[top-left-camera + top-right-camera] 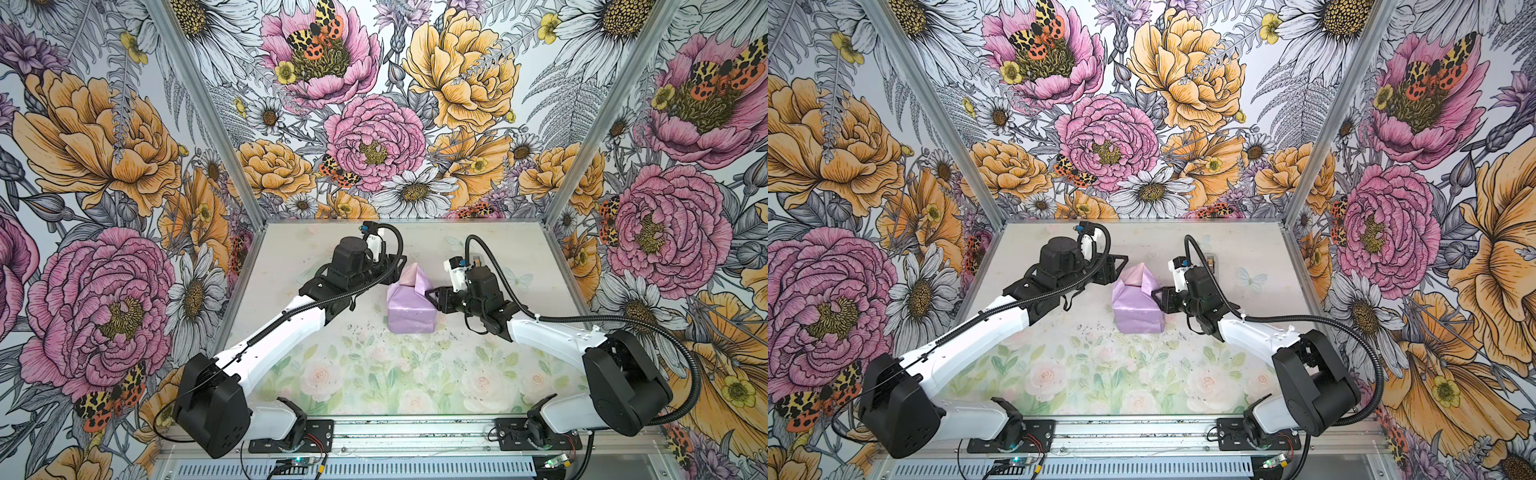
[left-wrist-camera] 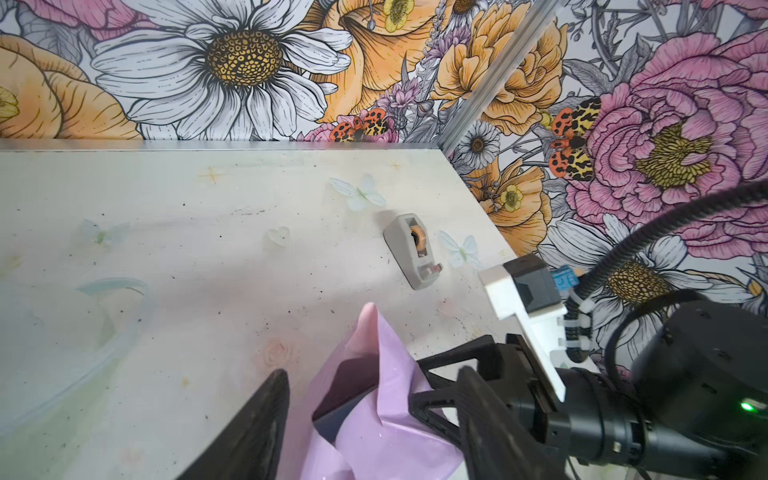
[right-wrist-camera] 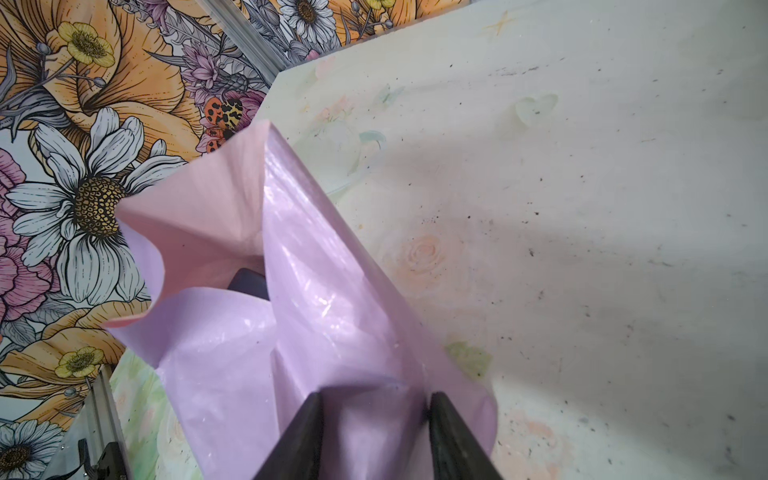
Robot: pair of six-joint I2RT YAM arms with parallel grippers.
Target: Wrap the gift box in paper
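The paper's flaps stand up in a peak and the dark box shows through the paper's open end, so next my left gripper backs away and pinches the paper's side fold (image 1: 1116, 301).
The gift box (image 1: 411, 309) sits mid-table with the lilac paper (image 1: 409, 276) folded over it. At its far end the flaps stand up in a peak (image 1: 1136, 276). A dark strip of the box (image 3: 247, 282) shows through the open end, and also in the left wrist view (image 2: 328, 419). My left gripper (image 2: 374, 374) is at the far left end (image 1: 397, 270). It is open, its fingers wide on either side of the upright flap. My right gripper (image 3: 376, 397) is at the box's right side (image 1: 432, 297). It is part open across a paper-covered corner of the box.
A small grey tape dispenser (image 2: 413, 249) lies on the table beyond the box, toward the back right, partly behind the right wrist (image 1: 1212, 262). Floral walls close in the back and both sides. The table (image 1: 374, 374) carries a pale flower print.
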